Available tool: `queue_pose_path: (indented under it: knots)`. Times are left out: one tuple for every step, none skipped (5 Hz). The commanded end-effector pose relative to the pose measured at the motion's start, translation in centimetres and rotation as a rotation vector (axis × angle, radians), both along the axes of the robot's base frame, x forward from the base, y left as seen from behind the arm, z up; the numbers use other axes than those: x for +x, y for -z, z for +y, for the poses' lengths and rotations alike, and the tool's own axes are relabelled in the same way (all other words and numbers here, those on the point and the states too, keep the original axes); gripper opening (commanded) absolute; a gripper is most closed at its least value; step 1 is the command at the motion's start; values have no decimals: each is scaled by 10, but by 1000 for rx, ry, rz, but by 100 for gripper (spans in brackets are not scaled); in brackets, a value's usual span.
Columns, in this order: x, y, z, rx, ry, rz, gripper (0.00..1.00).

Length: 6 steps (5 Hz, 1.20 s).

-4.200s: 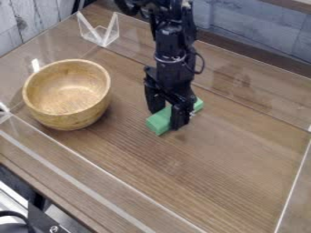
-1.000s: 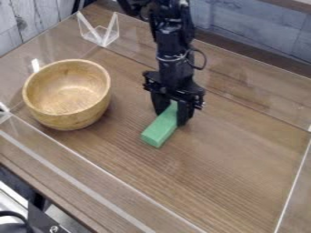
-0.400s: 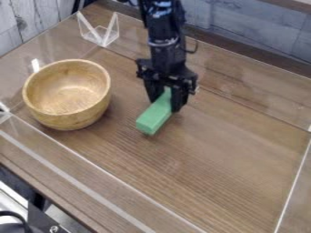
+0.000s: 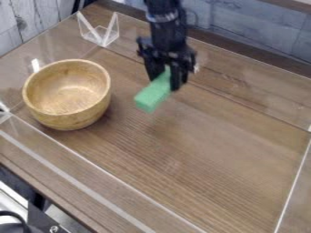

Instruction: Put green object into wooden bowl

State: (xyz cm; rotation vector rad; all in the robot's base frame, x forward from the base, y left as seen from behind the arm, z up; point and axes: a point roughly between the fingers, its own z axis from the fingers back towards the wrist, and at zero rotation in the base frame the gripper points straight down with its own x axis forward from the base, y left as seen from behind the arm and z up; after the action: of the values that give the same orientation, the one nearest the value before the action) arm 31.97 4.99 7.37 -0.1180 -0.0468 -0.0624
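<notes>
The robot's gripper should release the green object on the middle of the wooden bowl's bottom (image 4: 65,93).
The green object (image 4: 153,93), a bright green bar, hangs tilted in the air above the table, its lower end pointing down-left. My gripper (image 4: 168,80) is shut on its upper end, the black fingers clamped on either side. The wooden bowl (image 4: 68,92), round and light tan with a thick rim, sits on the table at the left with nothing inside it. The block is to the right of the bowl's rim, a short gap away and higher than it.
A brown wooden table (image 4: 206,155) is ringed by low clear plastic walls (image 4: 73,173). A clear plastic stand (image 4: 100,30) sits at the back left. The black arm (image 4: 163,18) comes down from the top of the view.
My gripper has lifted the green object off the table and carried it up and to the left, toward the bowl. The bowl has stayed where it was.
</notes>
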Motion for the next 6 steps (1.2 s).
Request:
queue_pose_path:
  knots:
    - [4, -55, 24, 13, 17, -103, 0]
    - [-13, -61, 13, 0, 38, -111, 0]
    - [-23, -54, -3, -2, 56, -115, 0]
    - [-24, -50, 0, 7, 76, -118, 0]
    - [-26, -48, 3, 15, 54, -119, 0]
    - [-22, -48, 20, 26, -19, -120, 0]
